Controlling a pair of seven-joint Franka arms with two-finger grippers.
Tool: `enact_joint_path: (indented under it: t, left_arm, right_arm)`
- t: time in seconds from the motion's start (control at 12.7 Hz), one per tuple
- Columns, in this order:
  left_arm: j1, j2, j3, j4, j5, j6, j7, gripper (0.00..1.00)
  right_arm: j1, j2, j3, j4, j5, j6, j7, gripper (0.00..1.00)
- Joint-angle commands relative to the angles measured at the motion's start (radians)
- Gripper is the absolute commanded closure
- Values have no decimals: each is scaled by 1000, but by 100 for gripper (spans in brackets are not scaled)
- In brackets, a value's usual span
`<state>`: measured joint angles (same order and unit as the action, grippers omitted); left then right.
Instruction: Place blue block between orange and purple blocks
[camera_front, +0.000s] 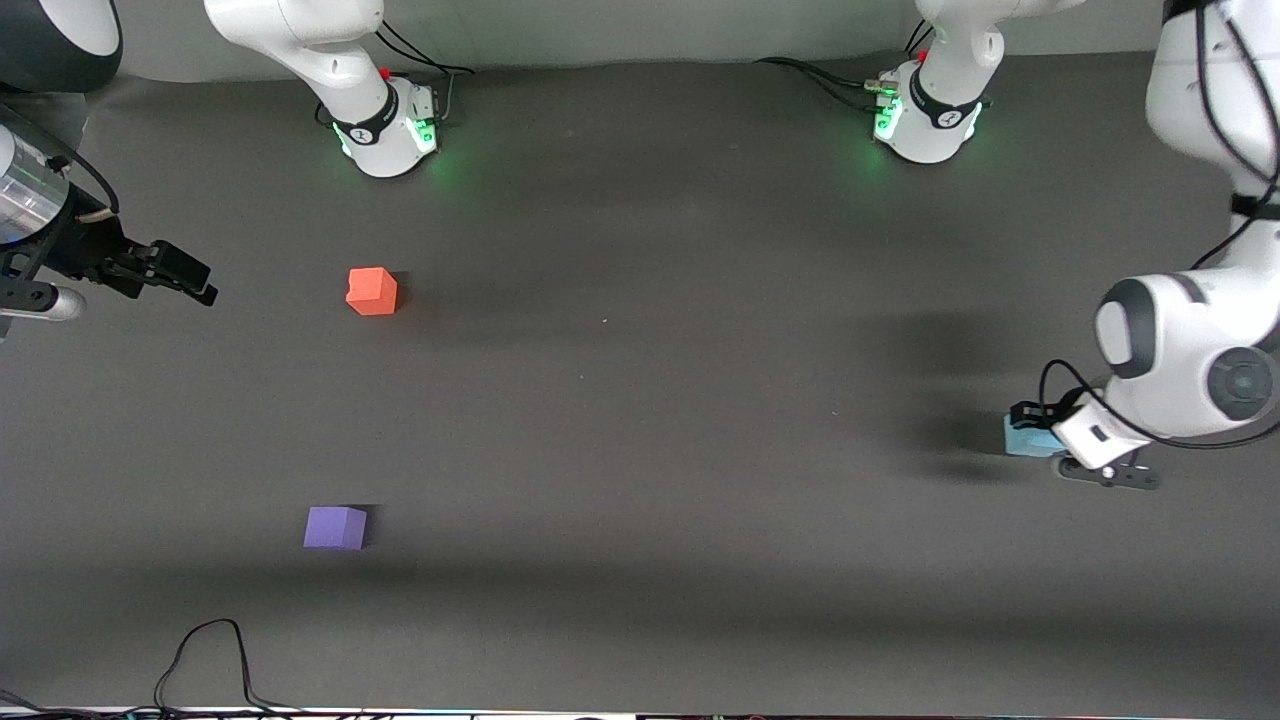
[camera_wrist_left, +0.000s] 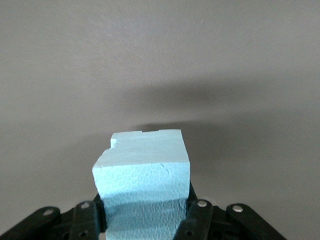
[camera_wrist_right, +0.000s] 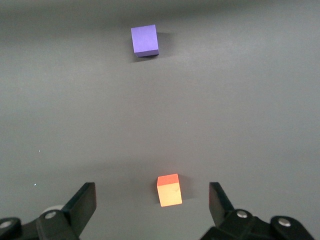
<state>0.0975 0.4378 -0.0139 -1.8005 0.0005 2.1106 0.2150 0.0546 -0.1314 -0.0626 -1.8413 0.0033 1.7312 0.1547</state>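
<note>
I will have my left gripper set the light blue block, now held up above the table, loose on bare table (camera_front: 599, 349) between itself and the orange block, closer to the orange block.
The light blue block (camera_front: 1022, 438) is at the left arm's end of the table, held up above the surface. My left gripper (camera_front: 1048, 442) is shut on it; in the left wrist view the block (camera_wrist_left: 142, 165) sits between the two black fingers (camera_wrist_left: 197, 215). The orange block (camera_front: 371, 291) lies on the table toward the right arm's end. The purple block (camera_front: 335, 527) lies nearer to the front camera than the orange one. My right gripper (camera_front: 185, 275) is open and empty and waits in the air beside the orange block. The right wrist view shows the orange block (camera_wrist_right: 169, 190) and the purple block (camera_wrist_right: 144, 40).
The dark grey table (camera_front: 650, 400) carries the orange and purple blocks. A black cable (camera_front: 210, 660) lies at the table's front edge toward the right arm's end. The two arm bases (camera_front: 385, 130) (camera_front: 925, 115) stand along the back edge.
</note>
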Motion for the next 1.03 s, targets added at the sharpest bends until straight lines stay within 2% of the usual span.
enact_joint_path:
  t: [0.0, 0.16, 0.32, 0.63, 0.95]
  left_arm:
    - [-76, -88, -6, 105, 3, -183, -144, 54]
    - [-210, -88, -6, 203, 3, -298, -335, 54]
    - [-371, -65, -6, 292, 1, -333, -585, 54]
    - [-707, 66, -5, 404, 2, -310, -981, 54]
    - [-938, 287, -4, 553, 29, -181, -1195, 54]
  right_arm:
    - [-1, -14, -14, -16, 9, 14, -20, 0]
    - [1, -14, -23, -16, 9, 14, -20, 0]
    - [1, -10, -28, -16, 4, 14, -20, 0]
    - [4, -7, -54, -15, 4, 13, -20, 0]
    - [8, 13, -45, -13, 4, 19, -20, 0]
